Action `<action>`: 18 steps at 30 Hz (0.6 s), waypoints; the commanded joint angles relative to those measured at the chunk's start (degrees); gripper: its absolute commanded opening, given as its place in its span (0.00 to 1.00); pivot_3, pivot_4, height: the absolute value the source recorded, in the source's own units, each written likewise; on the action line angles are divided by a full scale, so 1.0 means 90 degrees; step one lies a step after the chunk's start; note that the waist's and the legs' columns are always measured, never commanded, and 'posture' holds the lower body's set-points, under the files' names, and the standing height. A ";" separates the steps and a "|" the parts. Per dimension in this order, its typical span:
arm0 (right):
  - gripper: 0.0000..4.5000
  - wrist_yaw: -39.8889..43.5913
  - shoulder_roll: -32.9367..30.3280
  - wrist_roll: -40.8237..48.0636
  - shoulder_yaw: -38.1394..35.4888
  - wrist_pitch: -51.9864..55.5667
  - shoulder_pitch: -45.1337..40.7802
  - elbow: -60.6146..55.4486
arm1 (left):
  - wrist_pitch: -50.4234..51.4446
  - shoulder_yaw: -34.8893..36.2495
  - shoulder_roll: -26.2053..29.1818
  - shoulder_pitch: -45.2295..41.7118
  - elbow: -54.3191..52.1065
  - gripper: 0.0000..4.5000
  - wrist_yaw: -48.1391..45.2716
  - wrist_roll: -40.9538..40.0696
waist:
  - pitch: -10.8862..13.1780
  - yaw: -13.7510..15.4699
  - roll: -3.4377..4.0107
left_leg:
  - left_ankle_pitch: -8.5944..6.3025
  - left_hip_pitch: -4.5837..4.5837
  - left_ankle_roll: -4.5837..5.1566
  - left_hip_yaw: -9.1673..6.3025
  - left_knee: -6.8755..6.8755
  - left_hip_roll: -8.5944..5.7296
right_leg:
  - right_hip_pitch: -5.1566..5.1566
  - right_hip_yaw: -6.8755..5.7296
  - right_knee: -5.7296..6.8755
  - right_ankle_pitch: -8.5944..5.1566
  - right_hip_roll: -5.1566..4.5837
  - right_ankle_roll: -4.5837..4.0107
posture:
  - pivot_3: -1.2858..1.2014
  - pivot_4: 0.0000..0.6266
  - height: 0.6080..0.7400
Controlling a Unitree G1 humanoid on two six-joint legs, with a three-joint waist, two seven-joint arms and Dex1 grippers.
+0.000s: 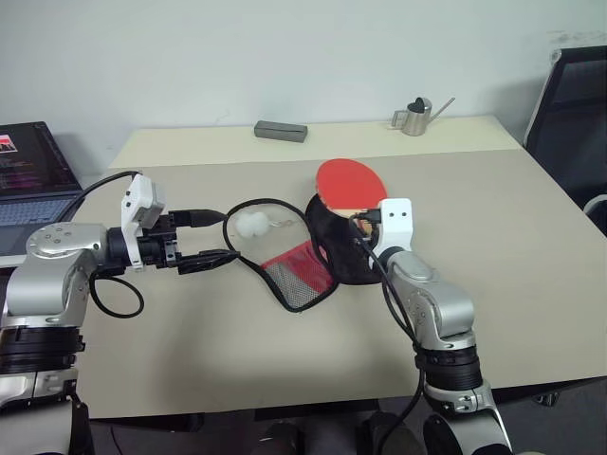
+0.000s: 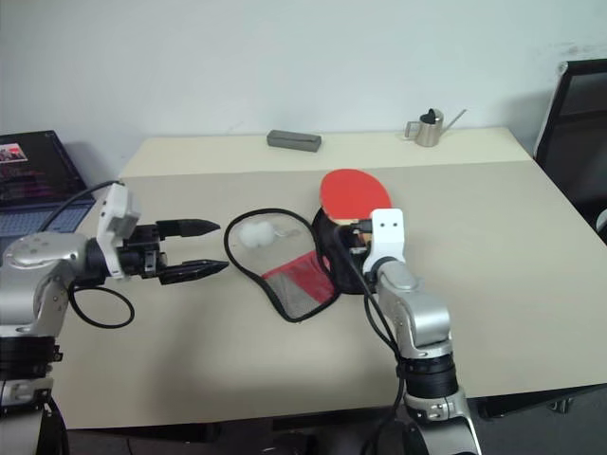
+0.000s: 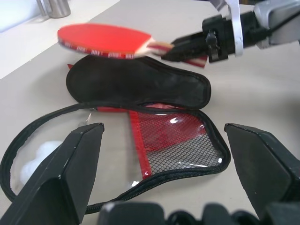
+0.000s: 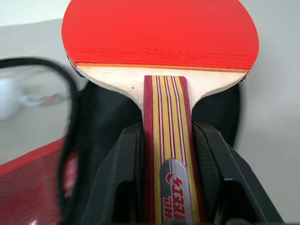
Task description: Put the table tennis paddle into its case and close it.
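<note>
My right gripper is holding the table tennis paddle. It will let go of it inside the black half of the open case (image 1: 348, 229) (image 4: 161, 112).
My right gripper (image 4: 166, 138) is shut on the striped light-wood handle of the table tennis paddle (image 1: 348, 180). It holds the paddle nearly level, with the red face hovering over the far end of the case's black half (image 1: 337, 242). The case lies unzipped and spread open on the table, its red half with the black mesh pocket (image 1: 302, 273) toward me and its white pom-pom (image 1: 251, 226) inside the zip loop at the left. Just left of the case my left gripper (image 1: 228, 235) stands open with nothing between its fingers, pointing at the case.
A grey rectangular box (image 1: 281, 131) and a small metal watering can (image 1: 414, 118) stand at the back of the table (image 1: 493, 256). An open laptop (image 1: 28, 171) sits off the left edge. At the right stands a black chair (image 1: 574, 104).
</note>
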 commanded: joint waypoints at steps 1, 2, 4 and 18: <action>0.27 0.0036 0.0054 -0.0092 0.0117 -0.0364 -0.0008 -0.0030 | 0.0070 0.0181 0.0161 -0.0048 -0.0322 1.00 0.0070 -0.0146 | 0.0000 0.0000 0.0000 | 0.0000 0.0000 -0.0001 0.0000 0.0000 0.0000 | 0.0000 0.0000 0.0000 0.0000 0.0000 0.0000 | 0.52 0.24 1.00; 0.27 0.0043 0.0032 -0.0121 0.0105 -0.0417 0.0002 0.0053 | 0.0148 0.0153 0.0150 -0.0076 -0.0421 1.00 0.0128 -0.0166 | 0.0000 0.0000 0.0000 | -0.0001 0.0000 -0.0001 0.0000 0.0000 0.0000 | 0.0000 0.0000 0.0000 0.0000 0.0000 0.0000 | 0.52 0.24 1.00; 0.27 0.0056 0.0000 -0.0172 0.0085 -0.0504 0.0018 0.0189 | 0.0312 0.0114 0.0130 -0.0125 -0.0607 1.00 0.0237 -0.0206 | 0.0000 -0.0001 0.0000 | -0.0001 0.0000 -0.0001 -0.0001 0.0000 0.0000 | 0.0001 0.0000 0.0000 0.0000 0.0001 -0.0001 | 0.52 0.24 1.00; 0.27 0.0108 -0.0015 -0.0470 0.0168 -0.1033 0.0246 0.0940 | 0.1215 0.0010 0.0103 -0.0444 -0.1369 1.00 0.0769 -0.0417 | 0.0000 -0.0015 0.0000 | -0.0003 0.0001 -0.0005 -0.0001 0.0000 0.0004 | 0.0000 0.0002 0.0002 0.0001 0.0008 -0.0001 | 0.52 0.24 1.00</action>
